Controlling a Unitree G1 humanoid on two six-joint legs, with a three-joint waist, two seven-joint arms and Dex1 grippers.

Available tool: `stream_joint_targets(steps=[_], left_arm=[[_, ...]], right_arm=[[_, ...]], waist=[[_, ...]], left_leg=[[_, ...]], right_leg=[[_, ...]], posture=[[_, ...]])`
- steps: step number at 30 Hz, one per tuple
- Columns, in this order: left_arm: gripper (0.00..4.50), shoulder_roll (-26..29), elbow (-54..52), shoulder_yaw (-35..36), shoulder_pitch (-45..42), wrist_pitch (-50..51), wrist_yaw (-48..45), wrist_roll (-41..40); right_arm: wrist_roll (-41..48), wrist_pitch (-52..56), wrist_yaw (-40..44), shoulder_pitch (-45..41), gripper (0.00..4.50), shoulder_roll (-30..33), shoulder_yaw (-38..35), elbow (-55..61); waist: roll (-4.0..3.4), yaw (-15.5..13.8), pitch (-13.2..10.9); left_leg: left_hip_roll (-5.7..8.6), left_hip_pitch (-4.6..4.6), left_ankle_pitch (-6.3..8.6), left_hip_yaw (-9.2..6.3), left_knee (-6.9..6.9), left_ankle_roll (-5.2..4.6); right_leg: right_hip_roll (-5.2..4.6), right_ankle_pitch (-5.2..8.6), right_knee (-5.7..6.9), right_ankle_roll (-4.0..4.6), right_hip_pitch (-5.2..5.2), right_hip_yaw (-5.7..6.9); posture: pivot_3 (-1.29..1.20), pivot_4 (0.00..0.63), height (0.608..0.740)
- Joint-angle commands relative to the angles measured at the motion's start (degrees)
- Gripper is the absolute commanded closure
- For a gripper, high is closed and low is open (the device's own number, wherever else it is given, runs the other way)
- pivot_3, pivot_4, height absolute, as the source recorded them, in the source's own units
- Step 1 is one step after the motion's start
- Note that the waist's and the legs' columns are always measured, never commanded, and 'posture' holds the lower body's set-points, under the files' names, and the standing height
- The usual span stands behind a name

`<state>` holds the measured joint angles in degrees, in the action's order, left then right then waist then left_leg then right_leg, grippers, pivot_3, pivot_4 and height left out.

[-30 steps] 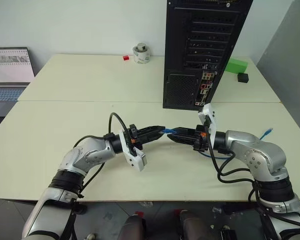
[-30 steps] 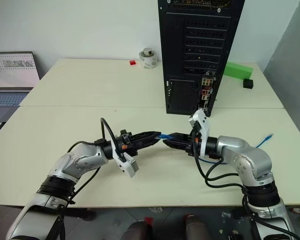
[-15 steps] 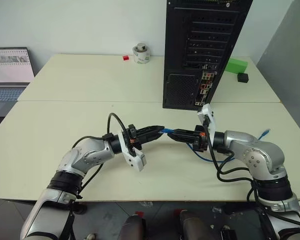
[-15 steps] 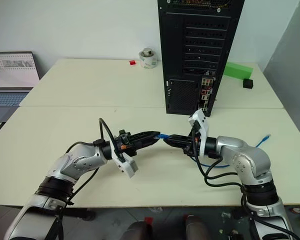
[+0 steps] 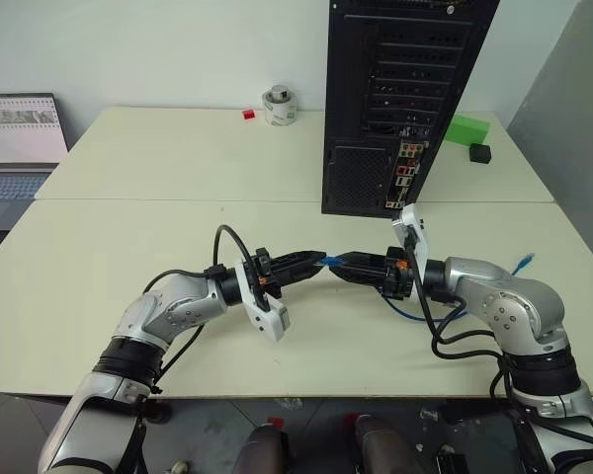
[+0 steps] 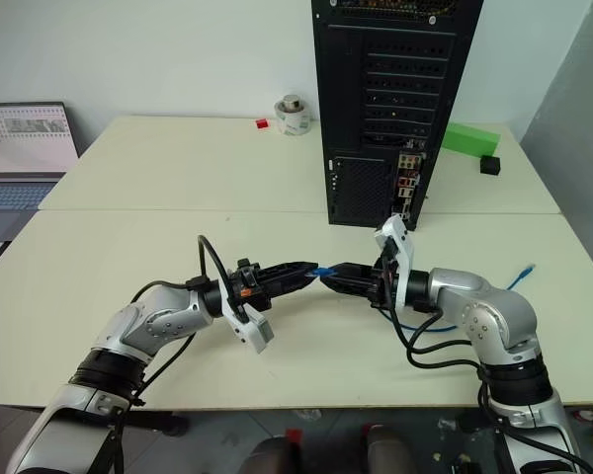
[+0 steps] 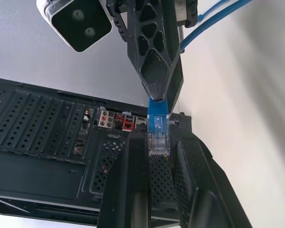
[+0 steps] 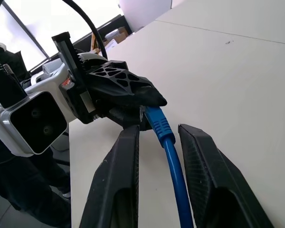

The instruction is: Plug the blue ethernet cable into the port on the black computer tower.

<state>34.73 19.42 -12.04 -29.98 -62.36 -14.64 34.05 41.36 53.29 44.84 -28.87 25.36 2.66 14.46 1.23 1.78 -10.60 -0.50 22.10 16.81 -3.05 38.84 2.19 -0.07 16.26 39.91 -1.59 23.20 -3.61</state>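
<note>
The cord slants between my right fingers; they should open wider, line up with it and close at the blue boot (image 8: 160,123).
The blue ethernet cable (image 5: 407,310) hangs between my two grippers above the front table. My left gripper (image 7: 156,138) is shut on its clear plug (image 7: 157,135), which lies between the two fingers. My right gripper (image 8: 159,128) faces it tip to tip, its fingers apart on either side of the cord (image 8: 175,168) just behind the blue boot. The cable loops down under my right wrist, and its other end (image 5: 527,262) lies on the table at the right. The black computer tower (image 5: 395,99) stands upright behind the grippers, its coloured sockets (image 5: 406,168) facing me.
A laptop (image 5: 20,133) sits at the far left. A tape roll (image 5: 280,105) and a small red block (image 5: 248,115) lie at the back. A green box (image 5: 466,128) and a small black cube (image 5: 480,152) are right of the tower.
My right gripper's fingers have parted a little around the cord compared with half a second ago. Both arms have stayed where they were, and the left gripper keeps the plug.
</note>
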Motion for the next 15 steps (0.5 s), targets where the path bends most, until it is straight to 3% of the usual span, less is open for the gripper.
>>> stream_joint_targets(steps=[1, 5, 11, 15], left_arm=[[4.23, 0.4, -1.6, 0.0, -0.7, 0.3, 0.7, -1.5], [4.23, 0.3, -1.9, -0.1, -0.7, 0.6, 0.8, -1.5], [4.23, 0.1, -2.4, 0.0, -0.5, 1.0, 0.9, -1.7], [4.23, 0.0, -2.5, 0.1, -0.5, 1.1, 1.1, -1.8]], right_arm=[[1.2, -0.6, -0.5, -1.6, 3.15, -0.3, -2.1, 0.3], [1.0, -0.6, -0.3, -1.5, 3.15, -0.3, -1.9, -0.1], [0.1, -1.0, -0.2, -1.3, 4.37, 0.2, -1.3, -0.4], [-0.3, -1.3, 0.1, -1.0, 4.5, 0.5, -0.9, -0.4]], waist=[[0.0, 0.0, 0.0], [0.0, 0.0, 0.0], [0.0, 0.0, 0.0], [0.0, 0.0, 0.0]], left_leg=[[0.0, 0.0, 0.0, 0.0, 0.0, 0.0], [0.0, 0.0, 0.0, 0.0, 0.0, 0.0], [0.0, 0.0, 0.0, 0.0, 0.0, 0.0], [0.0, 0.0, 0.0, 0.0, 0.0, 0.0]], right_leg=[[0.0, 0.0, 0.0, 0.0, 0.0, 0.0], [0.0, 0.0, 0.0, 0.0, 0.0, 0.0], [0.0, 0.0, 0.0, 0.0, 0.0, 0.0], [0.0, 0.0, 0.0, 0.0, 0.0, 0.0]], posture=[[0.0, 0.15, 0.74], [0.0, 0.15, 0.74], [0.0, 0.15, 0.74], [0.0, 0.15, 0.74]])
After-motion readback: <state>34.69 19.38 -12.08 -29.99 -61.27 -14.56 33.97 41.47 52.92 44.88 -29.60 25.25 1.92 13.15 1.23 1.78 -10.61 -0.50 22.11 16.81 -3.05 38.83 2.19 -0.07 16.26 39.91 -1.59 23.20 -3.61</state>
